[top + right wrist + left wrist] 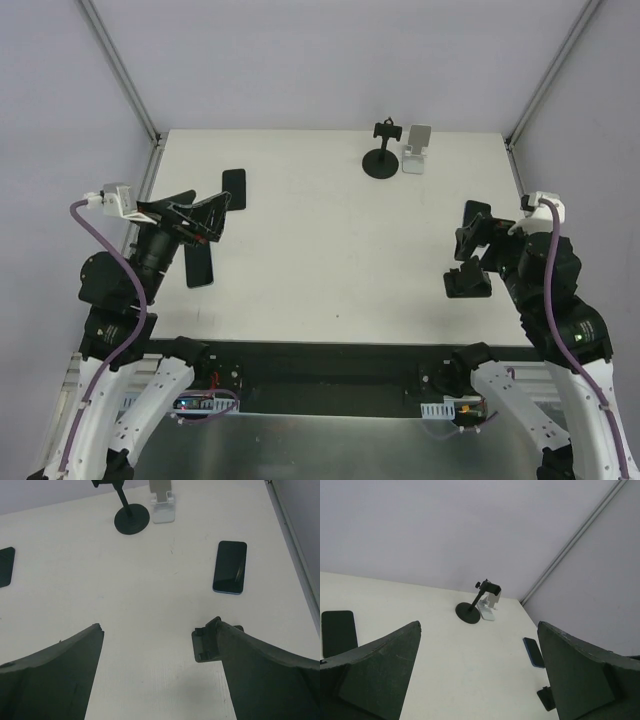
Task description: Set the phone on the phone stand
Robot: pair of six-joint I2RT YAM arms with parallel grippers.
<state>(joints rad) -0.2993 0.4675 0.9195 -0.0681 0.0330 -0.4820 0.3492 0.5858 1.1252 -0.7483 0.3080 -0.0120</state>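
The small black stand near the blue-edged phone is next for my right gripper, which should go there and close on the stand's upright plate (470, 267) (214, 626).
Three dark phones lie flat on the white table (330, 250). One is at the far left (234, 189), and it also shows in the left wrist view (339, 632). A second phone (200, 266) lies under my left gripper (205, 213). A blue-edged phone (230, 573) lies at the right, just beyond my right gripper (478, 245). A black round-based stand (381, 152) and a silver stand (416, 151) are at the far edge. A small black stand (205, 642) sits by my right gripper's right finger. Both grippers (479, 626) (157, 625) are open and empty above the table.
Metal frame posts (125, 75) rise at the table's back corners in front of grey walls. The table's right edge (295, 550) runs close to the blue-edged phone. The arm bases and cables sit along the near edge (330, 375).
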